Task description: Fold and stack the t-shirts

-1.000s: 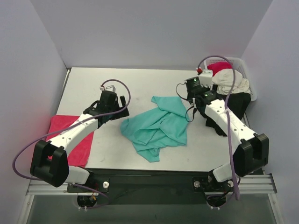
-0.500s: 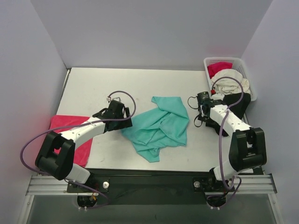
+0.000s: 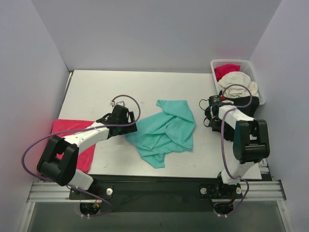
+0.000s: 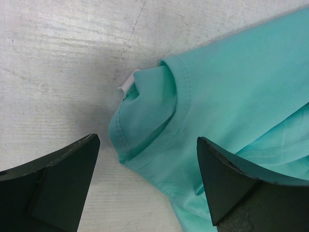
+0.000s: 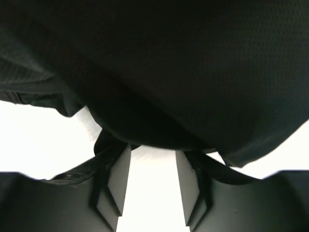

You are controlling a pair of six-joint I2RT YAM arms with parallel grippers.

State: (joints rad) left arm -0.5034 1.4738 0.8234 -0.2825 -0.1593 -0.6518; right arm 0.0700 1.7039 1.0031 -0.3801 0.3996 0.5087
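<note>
The edge of the black t-shirt lies beyond my right gripper's fingers, so I will open them and grip the cloth farther in before I lift [image 5: 155,108] it into the basket.
A crumpled teal-green t-shirt [image 3: 166,130] lies mid-table. My left gripper [image 3: 129,121] is low at its left edge, open. In the left wrist view the teal collar fold [image 4: 159,106] lies between and just beyond the wide-apart jaws of that gripper [image 4: 147,145]. A pinkish-red t-shirt [image 3: 84,152] lies flat at the left, under the left arm. A black t-shirt [image 3: 250,107] is heaped beside the basket. My right gripper [image 3: 208,112] is pushed against its left side. In the right wrist view black cloth [image 5: 193,72] fills the frame above the gripper [image 5: 152,150], whose fingers stand narrowly apart with bare table between them.
A white slotted basket [image 3: 253,65] stands at the back right corner, holding red cloth [image 3: 226,71] and cream cloth [image 3: 236,84]. Walls close in the table on the left, back and right.
The right arm moved right and down to the black t-shirt, and its jaws narrowed. The left gripper slid down to the teal shirt's left edge, then held still.
</note>
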